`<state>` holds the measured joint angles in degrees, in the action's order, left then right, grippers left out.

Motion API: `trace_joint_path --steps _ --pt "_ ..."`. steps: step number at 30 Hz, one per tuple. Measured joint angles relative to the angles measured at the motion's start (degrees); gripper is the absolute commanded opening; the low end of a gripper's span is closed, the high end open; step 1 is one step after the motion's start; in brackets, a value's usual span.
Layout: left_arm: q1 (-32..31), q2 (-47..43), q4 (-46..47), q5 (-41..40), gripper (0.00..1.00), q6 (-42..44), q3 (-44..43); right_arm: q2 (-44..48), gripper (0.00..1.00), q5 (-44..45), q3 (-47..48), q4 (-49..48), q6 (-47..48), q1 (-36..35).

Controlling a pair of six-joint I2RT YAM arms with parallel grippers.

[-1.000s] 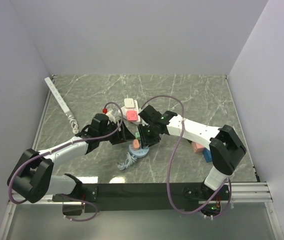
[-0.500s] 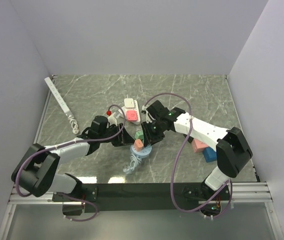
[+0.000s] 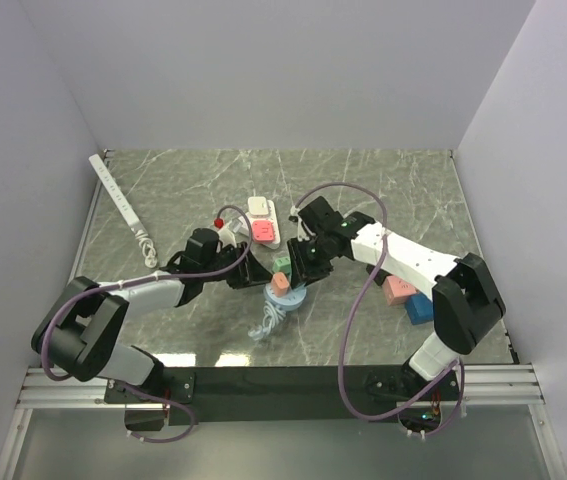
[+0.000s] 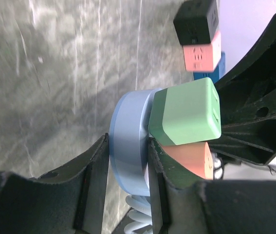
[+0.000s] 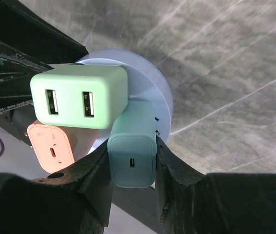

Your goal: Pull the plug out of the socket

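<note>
The robot's right gripper should set the teal plug, still in the socket beside the green plug, down on the table (image 3: 382,243) just behind the black adaptor.
The socket (image 3: 289,296) is a round pale-blue disc, face up in the middle of the table, with a green plug (image 3: 281,265) and a salmon plug (image 3: 280,284) in its face. My left gripper (image 3: 262,279) is shut on the socket's rim (image 4: 128,141); its fingers (image 4: 93,168) press both sides of the rim. In the left wrist view the green plug (image 4: 186,112) and salmon plug (image 4: 189,161) stick out to the right. My right gripper (image 5: 132,152) is shut on a teal plug (image 5: 132,146), which sits in the socket (image 5: 150,83) beside the green plug (image 5: 79,95).
A white coiled cable (image 3: 267,322) trails from the socket toward the near edge. Just behind lies a white power strip (image 3: 261,208) carrying a pink plug (image 3: 265,230). A long white strip (image 3: 118,195) lies at the far left. Pink (image 3: 398,291) and blue (image 3: 419,309) adaptors sit to the right.
My left gripper has moved right to the socket and closed on its rim. The right gripper, holding the teal plug, and the socket have shifted a little to the right.
</note>
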<state>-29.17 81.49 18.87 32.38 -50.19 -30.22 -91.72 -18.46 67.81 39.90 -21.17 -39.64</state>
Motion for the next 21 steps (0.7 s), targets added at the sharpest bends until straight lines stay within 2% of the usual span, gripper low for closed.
trace_joint_path --steps 8,21 --pt "-1.05 1.14 -2.47 -3.43 0.00 1.11 -3.74 -1.25 0.00 2.67 3.96 3.45 4.50 0.63" --pt "-0.87 5.35 -10.54 -5.55 0.00 4.00 -7.91 -6.21 0.00 15.50 6.49 5.05 1.84 -6.54"
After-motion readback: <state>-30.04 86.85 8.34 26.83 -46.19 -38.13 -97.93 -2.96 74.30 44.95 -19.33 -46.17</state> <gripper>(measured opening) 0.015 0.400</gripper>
